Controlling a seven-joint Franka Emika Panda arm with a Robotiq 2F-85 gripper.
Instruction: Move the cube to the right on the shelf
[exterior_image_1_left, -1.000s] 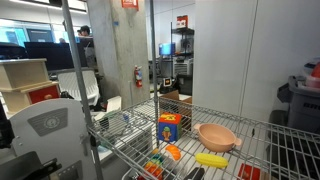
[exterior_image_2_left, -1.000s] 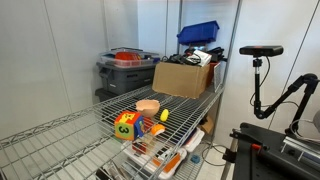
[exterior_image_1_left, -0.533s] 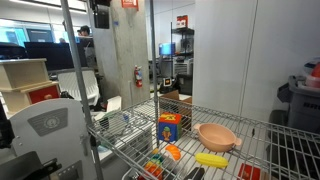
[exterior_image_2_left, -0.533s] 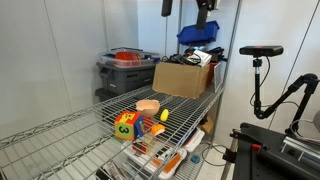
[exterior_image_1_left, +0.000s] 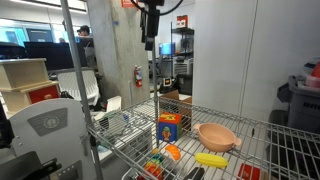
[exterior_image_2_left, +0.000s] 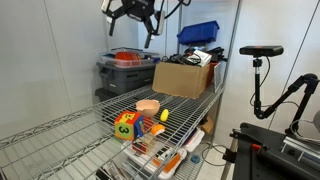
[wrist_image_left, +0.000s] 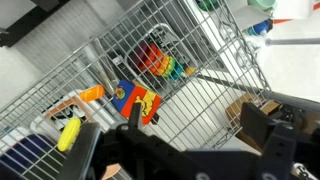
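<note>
I should next bring my gripper down to the top of the cube (exterior_image_1_left: 169, 117) (wrist_image_left: 136, 98) that is beside the pink bowl, and I should close it there.
The cube (exterior_image_1_left: 169, 127) stands on the wire shelf (exterior_image_1_left: 265, 150), blue and yellow with red trim. It also shows in an exterior view (exterior_image_2_left: 126, 125) and in the wrist view (wrist_image_left: 137, 101). My gripper (exterior_image_1_left: 150, 30) hangs high above the shelf at the top of both exterior views (exterior_image_2_left: 137, 12), far from the cube. In the wrist view its fingers (wrist_image_left: 200, 125) are spread apart with nothing between them, and the shelf (wrist_image_left: 200, 60) lies far below.
A pink bowl (exterior_image_1_left: 216, 136) and a yellow toy corn cob lie beside the cube. Colourful toys (wrist_image_left: 160, 62) sit on the lower shelf. A cardboard box (exterior_image_2_left: 183, 78), grey bin (exterior_image_2_left: 125, 70) and tripod camera (exterior_image_2_left: 260, 52) stand behind.
My arm and gripper have come down into view at the top of both exterior views. The cube and other objects have not moved.
</note>
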